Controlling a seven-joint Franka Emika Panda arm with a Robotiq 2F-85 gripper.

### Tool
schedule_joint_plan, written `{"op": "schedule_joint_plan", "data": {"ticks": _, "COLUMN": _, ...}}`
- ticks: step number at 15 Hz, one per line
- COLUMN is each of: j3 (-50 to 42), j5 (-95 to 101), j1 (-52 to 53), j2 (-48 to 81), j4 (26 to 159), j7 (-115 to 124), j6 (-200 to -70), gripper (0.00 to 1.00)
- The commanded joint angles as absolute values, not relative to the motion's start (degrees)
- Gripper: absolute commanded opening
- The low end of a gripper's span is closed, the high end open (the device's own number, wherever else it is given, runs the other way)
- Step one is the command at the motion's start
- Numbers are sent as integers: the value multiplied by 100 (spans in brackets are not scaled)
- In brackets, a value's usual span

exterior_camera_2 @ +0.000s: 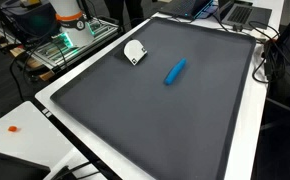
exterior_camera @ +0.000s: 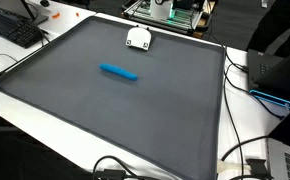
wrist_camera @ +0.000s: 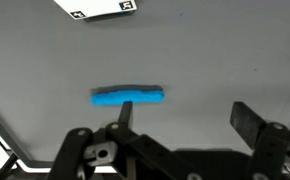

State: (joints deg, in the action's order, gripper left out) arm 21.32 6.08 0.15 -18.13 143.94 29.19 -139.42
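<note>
The white tagged object's far edge (exterior_camera: 139, 29), the one away from the long blue object, is the next place my gripper needs to go to and close.
A long blue object (exterior_camera: 119, 72) lies flat on a dark grey mat (exterior_camera: 135, 125), seen in both exterior views (exterior_camera_2: 175, 71). In the wrist view it (wrist_camera: 128, 96) lies crosswise just beyond my left finger. My gripper (wrist_camera: 185, 110) is open and empty, held above the mat, with its left fingertip in front of the blue object. A white tagged object (exterior_camera: 137, 38) sits near the mat's far edge, also in an exterior view (exterior_camera_2: 134, 51) and at the top of the wrist view (wrist_camera: 95, 8). The gripper does not show in either exterior view.
The mat (exterior_camera_2: 155, 120) covers a white table. A keyboard (exterior_camera: 15, 30) lies off one corner, with cables (exterior_camera: 240, 150) and a laptop (exterior_camera: 288, 160) along one side. Another laptop (exterior_camera_2: 235, 12) and a small orange item (exterior_camera_2: 13, 128) sit off the mat.
</note>
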Motion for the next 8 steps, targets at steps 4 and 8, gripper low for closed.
{"op": "schedule_joint_plan", "data": {"ticks": 4, "j3": 1963, "j5": 683, "j1": 182, "j2": -1786, "j4": 14400, "j7": 2966, "j6": -13924, "gripper": 100}}
{"op": "schedule_joint_plan", "data": {"ticks": 8, "j3": 1950, "j5": 650, "j1": -28, "j2": -1700, "j4": 14371, "j7": 3807, "j6": -13621, "gripper": 100}}
